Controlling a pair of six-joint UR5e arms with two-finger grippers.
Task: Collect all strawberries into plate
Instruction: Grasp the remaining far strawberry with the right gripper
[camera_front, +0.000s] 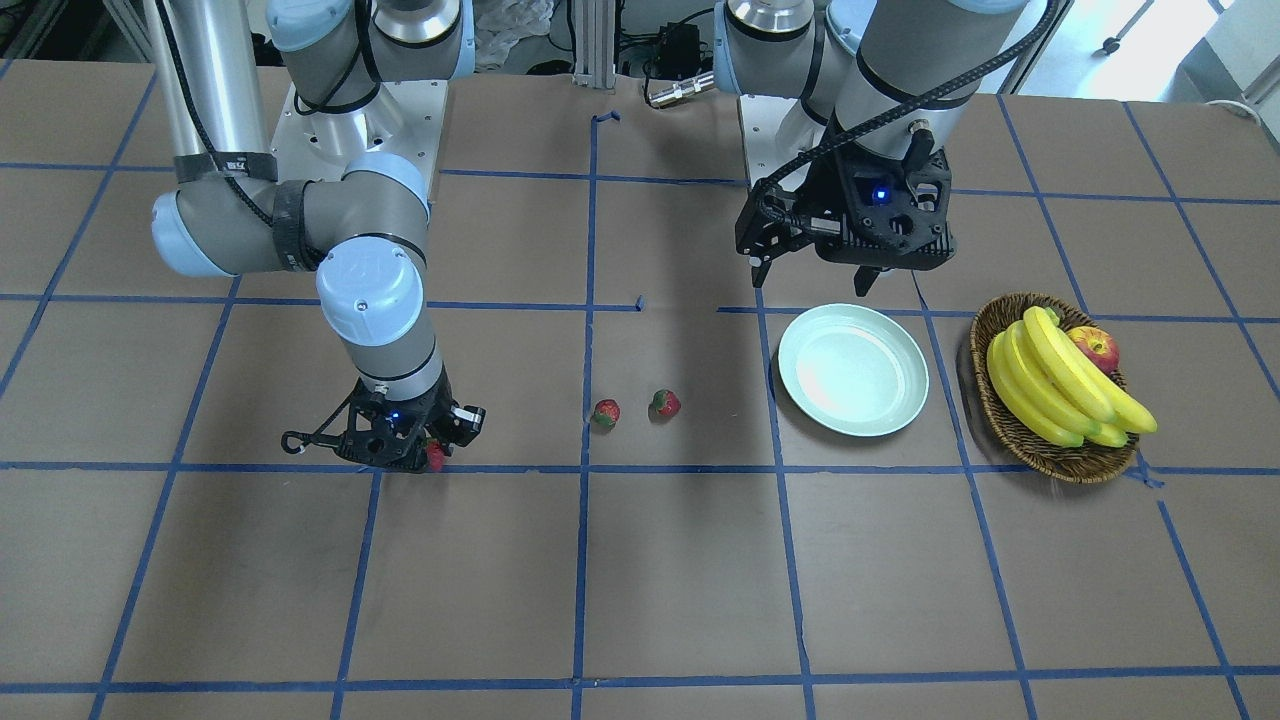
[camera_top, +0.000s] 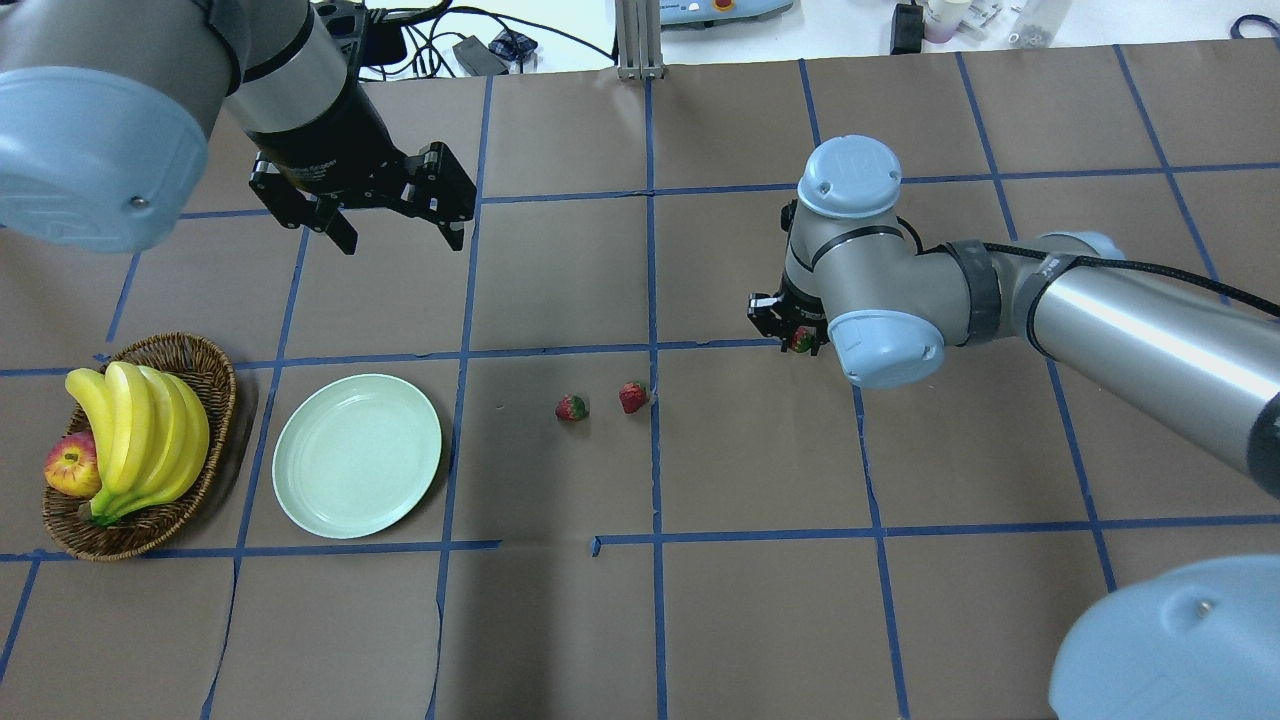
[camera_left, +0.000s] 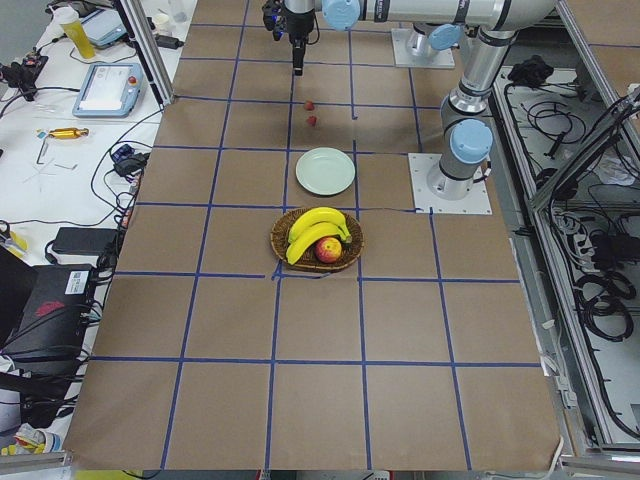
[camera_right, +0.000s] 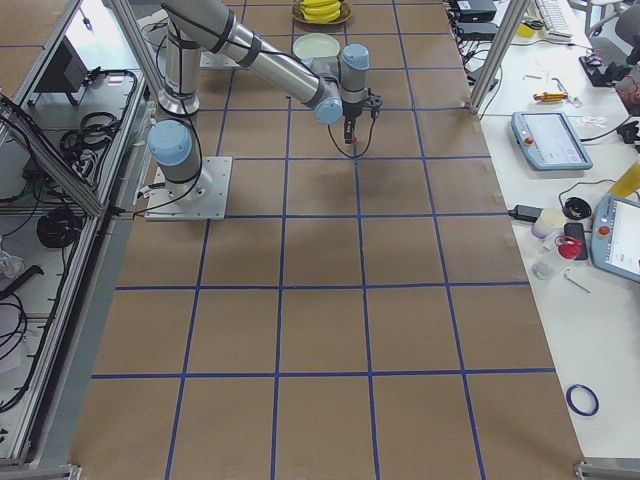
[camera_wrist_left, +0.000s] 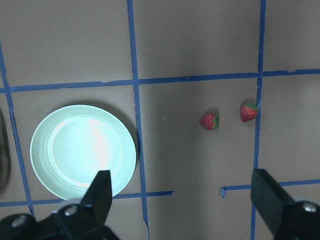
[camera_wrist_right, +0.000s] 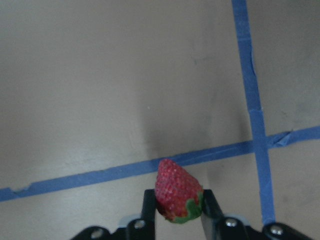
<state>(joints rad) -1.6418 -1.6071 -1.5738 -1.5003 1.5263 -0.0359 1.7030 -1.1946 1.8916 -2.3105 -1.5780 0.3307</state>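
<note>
The strawberry in my right gripper, held just above the table, will be let go on the table (camera_front: 720, 398) between the two lying strawberries and the pale green plate.
My right gripper (camera_wrist_right: 175, 202) is shut on a strawberry (camera_wrist_right: 176, 192), held just above the table; it also shows in the front view (camera_front: 436, 456) and the overhead view (camera_top: 802, 340). Two more strawberries (camera_top: 571, 407) (camera_top: 632, 397) lie side by side on the table between the arms, also in the left wrist view (camera_wrist_left: 209, 121) (camera_wrist_left: 249, 112). The pale green plate (camera_top: 300, 490) is empty, to their left in the overhead view. My left gripper (camera_top: 395, 232) hangs open and empty above the table beyond the plate.
A wicker basket (camera_top: 205, 365) with bananas (camera_top: 140, 425) and an apple (camera_top: 70, 466) stands just left of the plate in the overhead view. Blue tape lines grid the brown table.
</note>
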